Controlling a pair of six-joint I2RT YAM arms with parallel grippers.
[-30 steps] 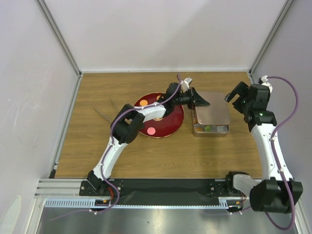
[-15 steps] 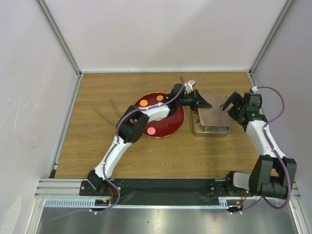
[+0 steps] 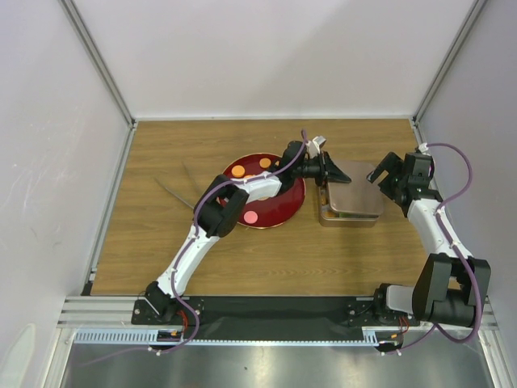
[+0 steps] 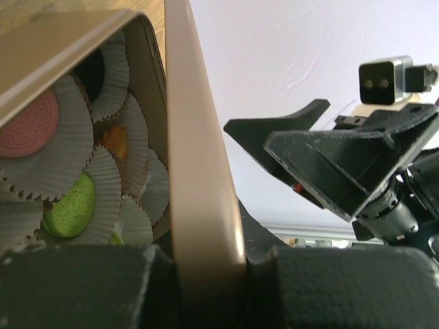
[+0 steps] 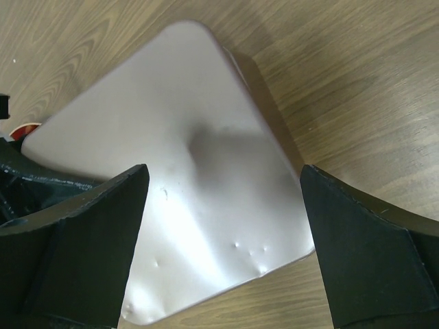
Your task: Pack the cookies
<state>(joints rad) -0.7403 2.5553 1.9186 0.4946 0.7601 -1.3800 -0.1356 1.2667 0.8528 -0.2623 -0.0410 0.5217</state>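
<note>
Next, I release the lid from my left gripper on top of the metal tin (image 3: 350,192) (image 4: 75,164), over the cookies in paper cups.
The metal tin (image 3: 347,218) stands right of the dark-red plate (image 3: 279,206), and its lid (image 3: 355,196) lies over almost all of it. My left gripper (image 3: 333,171) is shut on the lid's left rim (image 4: 199,171), which stands edge-on between the jaws (image 4: 209,274). Under the raised side I see cookies in paper cups: pink (image 4: 27,130), green (image 4: 68,212), orange (image 4: 115,140). Orange cookies (image 3: 238,170) and a pink one (image 3: 251,217) lie on the plate. My right gripper (image 3: 386,174) hangs open over the lid (image 5: 192,164), its fingers (image 5: 89,233) apart.
White walls with aluminium posts (image 3: 101,77) close in the wooden table (image 3: 161,234) on three sides. The left arm (image 3: 214,210) stretches across the plate. The right arm (image 3: 440,234) runs along the right wall.
The lid has come down and forward over the tin, hiding the cookies at its front. The right gripper came down by the lid's right edge, then slowed.
</note>
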